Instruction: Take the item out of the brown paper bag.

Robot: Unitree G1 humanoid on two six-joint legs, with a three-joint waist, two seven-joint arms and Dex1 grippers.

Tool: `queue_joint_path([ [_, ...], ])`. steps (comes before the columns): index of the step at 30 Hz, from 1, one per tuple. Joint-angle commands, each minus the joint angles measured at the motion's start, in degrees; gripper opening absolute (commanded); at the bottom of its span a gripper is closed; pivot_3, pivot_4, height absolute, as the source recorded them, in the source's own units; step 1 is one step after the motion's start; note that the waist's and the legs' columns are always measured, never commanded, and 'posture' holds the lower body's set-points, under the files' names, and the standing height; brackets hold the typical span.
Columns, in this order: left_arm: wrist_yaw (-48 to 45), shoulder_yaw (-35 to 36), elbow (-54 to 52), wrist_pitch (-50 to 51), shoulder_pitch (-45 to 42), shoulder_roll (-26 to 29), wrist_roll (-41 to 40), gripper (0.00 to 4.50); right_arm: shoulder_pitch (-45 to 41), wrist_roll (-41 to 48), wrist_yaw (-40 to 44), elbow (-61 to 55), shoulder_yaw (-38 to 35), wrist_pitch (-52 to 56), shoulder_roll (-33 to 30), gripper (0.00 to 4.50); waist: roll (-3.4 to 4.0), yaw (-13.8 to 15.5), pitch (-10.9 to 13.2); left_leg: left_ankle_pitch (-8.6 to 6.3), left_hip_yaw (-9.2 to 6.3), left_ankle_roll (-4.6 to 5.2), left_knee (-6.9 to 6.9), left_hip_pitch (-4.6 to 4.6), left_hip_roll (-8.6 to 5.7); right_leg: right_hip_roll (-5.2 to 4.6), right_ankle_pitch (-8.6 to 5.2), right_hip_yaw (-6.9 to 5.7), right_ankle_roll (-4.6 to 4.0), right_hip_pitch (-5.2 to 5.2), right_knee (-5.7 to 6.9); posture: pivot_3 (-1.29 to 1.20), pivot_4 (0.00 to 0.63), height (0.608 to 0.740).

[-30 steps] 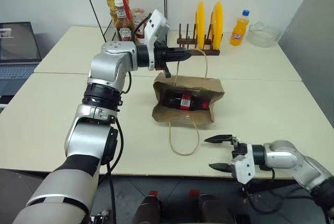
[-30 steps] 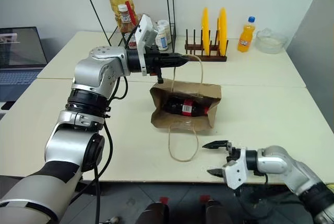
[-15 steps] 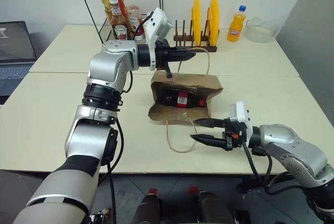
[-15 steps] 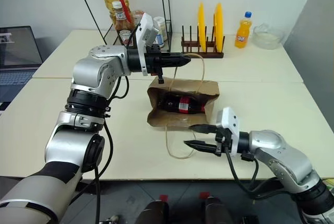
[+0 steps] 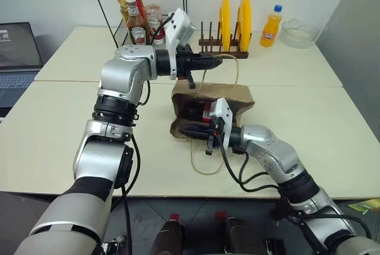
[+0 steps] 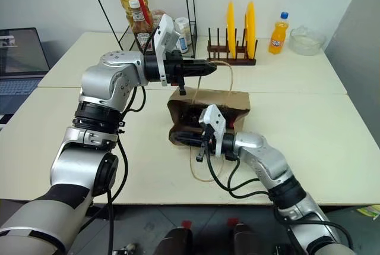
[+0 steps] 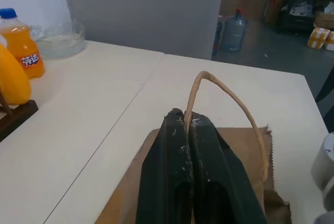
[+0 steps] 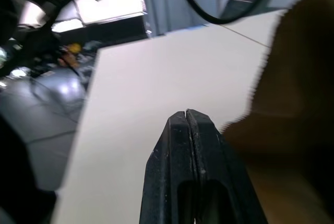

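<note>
The brown paper bag's opening has my right gripper pointing shut across it, so that gripper should turn into the bag, open and take the cola bottle around its red label point(image 5: 206, 112).
The brown paper bag point(image 5: 234, 95) lies on its side mid-table, its mouth facing me. Inside it shows the item point(image 5: 200, 111), a dark cola bottle with a red label, partly hidden by my right wrist. My left gripper point(image 5: 212, 60) is level above the bag, shut on the bag's upper loop handle point(image 7: 229, 94), which it holds up. My right gripper point(image 5: 185, 131) points left across the bag's mouth, at its lower edge, shut with nothing between its fingers point(image 8: 186, 130). The lower handle point(image 5: 205, 163) lies as a loop on the table.
At the back stand a wooden rack with yellow plates point(image 5: 233, 20), an orange soda bottle point(image 5: 271, 28), a glass bowl point(image 5: 297, 32), and ketchup bottles point(image 5: 138, 26) by a wire shelf. A laptop point(image 5: 18, 53) sits far left.
My right arm swung from the table's front edge up and left to the bag's mouth, and its open fingers closed. The left gripper kept still on the handle.
</note>
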Motion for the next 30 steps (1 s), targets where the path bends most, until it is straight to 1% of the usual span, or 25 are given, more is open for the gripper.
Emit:
queue_joint_path([
  [1,-0.02,1.05,-2.05,-0.06,-0.67,0.52,-0.81,0.0,-2.3,-6.38,-3.4,1.97,-2.51,-4.75,0.43,0.01,0.01,-0.03,0.0,0.09,0.0,-0.15,0.05,-0.15,0.0,0.0,0.02,0.0,-0.01,-0.15,0.02,0.0,0.15,0.74],
  [3,-0.08,1.06,-2.04,-0.15,-0.51,0.52,-0.84,0.0,-2.85,-9.62,-5.76,2.7,-3.02,-5.4,0.58,0.01,0.04,-0.04,0.02,0.12,-0.04,-0.22,0.25,-0.44,0.0,0.01,0.03,-0.04,-0.03,-0.35,0.11,0.0,0.15,0.74],
  [7,0.03,1.0,-2.04,-0.32,-0.19,0.13,-0.9,0.0,-3.94,-16.76,-9.67,2.47,-2.25,-4.27,-0.11,0.01,0.04,-0.05,0.02,0.13,-0.04,-0.22,0.29,-0.49,-0.01,0.0,0.03,-0.02,-0.04,-0.38,0.13,0.0,0.15,0.74],
  [13,-0.38,0.93,-1.28,-0.98,-0.38,-0.24,-0.86,0.0,-5.92,-27.34,-10.51,1.6,1.56,-3.09,-2.18,0.01,0.04,-0.08,0.03,0.12,-0.04,-0.21,0.41,-0.48,-0.04,0.02,0.03,-0.03,-0.03,-0.38,0.27,0.0,0.15,0.74],
  [16,-0.38,1.03,-0.18,-1.84,-0.79,-0.46,-0.65,0.0,-7.49,-31.82,-8.8,2.43,3.49,-3.25,-4.0,0.59,0.05,-0.1,0.03,0.12,-0.04,-0.21,0.44,-0.47,-0.05,0.02,0.03,-0.03,-0.03,-0.38,0.35,0.0,0.15,0.74],
  [17,-0.33,1.04,-0.13,-1.93,-0.79,-0.52,-0.64,0.0,-7.73,-32.96,-8.51,2.68,3.87,-3.33,-4.46,0.88,0.05,-0.1,0.03,0.12,-0.04,-0.21,0.45,-0.47,-0.05,0.02,0.03,-0.02,-0.03,-0.39,0.36,0.0,0.15,0.74],
  [21,-0.37,0.94,-0.46,-2.04,-0.52,-0.69,-0.81,0.0,-8.41,-36.61,-8.01,4.75,4.9,-3.71,-5.46,2.39,0.05,-0.11,0.03,0.12,-0.05,-0.21,0.46,-0.48,-0.05,0.02,0.03,-0.03,-0.03,-0.39,0.36,0.0,0.15,0.74],
  [27,-0.07,1.11,-0.14,-2.71,-0.52,-0.69,-0.66,0.0,-9.68,-41.46,-6.84,7.9,6.7,-5.14,-6.21,4.47,0.05,-0.15,0.03,0.12,-0.04,-0.21,0.48,-0.47,-0.05,0.02,0.03,-0.02,-0.04,-0.39,0.39,0.0,0.15,0.74],
  [30,0.12,1.05,-0.33,-2.7,-0.46,-0.93,-0.71,0.0,-10.24,-42.52,-6.65,11.01,6.91,-5.89,-5.61,4.47,0.05,-0.15,0.03,0.12,-0.04,-0.21,0.49,-0.47,-0.04,0.01,0.03,-0.02,-0.04,-0.39,0.4,0.0,0.15,0.74],
])
